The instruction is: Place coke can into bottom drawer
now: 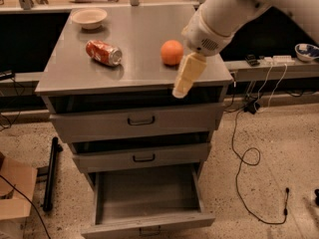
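The gripper should next go to the red coke can's silver end point(113, 57), on the can's side toward the orange, and close around the can there.
The red coke can point(103, 53) lies on its side on the grey cabinet top point(134, 68), left of centre. The bottom drawer point(147, 195) is pulled open below, its grey inside bare. My gripper point(182, 85) hangs from the white arm at the upper right, over the cabinet's front right edge, to the right of the can and just in front of the orange. It holds nothing that I can see.
A round orange point(172, 52) sits on the cabinet top right of the can. A cream bowl point(89, 18) stands at the back left. The two upper drawers point(139, 119) are slightly ajar. Cables point(246, 153) trail on the floor at right; a cardboard box point(15, 188) at left.
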Tool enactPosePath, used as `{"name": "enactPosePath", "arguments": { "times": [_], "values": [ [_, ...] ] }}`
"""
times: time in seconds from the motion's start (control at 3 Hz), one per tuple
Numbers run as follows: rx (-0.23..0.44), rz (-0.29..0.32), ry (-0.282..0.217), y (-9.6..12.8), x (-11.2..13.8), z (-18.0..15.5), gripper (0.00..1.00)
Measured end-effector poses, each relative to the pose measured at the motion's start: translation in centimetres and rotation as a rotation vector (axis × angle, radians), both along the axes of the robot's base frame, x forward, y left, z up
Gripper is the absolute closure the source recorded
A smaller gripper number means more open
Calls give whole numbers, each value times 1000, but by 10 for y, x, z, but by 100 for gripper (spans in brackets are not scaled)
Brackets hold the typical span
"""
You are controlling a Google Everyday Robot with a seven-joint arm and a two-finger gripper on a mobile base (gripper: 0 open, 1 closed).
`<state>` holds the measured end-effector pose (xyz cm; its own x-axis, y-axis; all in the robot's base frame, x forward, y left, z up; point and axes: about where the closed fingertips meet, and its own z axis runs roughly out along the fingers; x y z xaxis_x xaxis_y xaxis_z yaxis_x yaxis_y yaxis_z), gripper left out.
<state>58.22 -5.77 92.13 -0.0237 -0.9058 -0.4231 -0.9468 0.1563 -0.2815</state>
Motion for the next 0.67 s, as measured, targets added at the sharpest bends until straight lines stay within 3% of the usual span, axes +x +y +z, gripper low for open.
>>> {"name": "enactPosePath", "arguments": {
  "times": [0.67],
  "values": [
    [113,84,26,75,52,-29,0]
  ]
}}
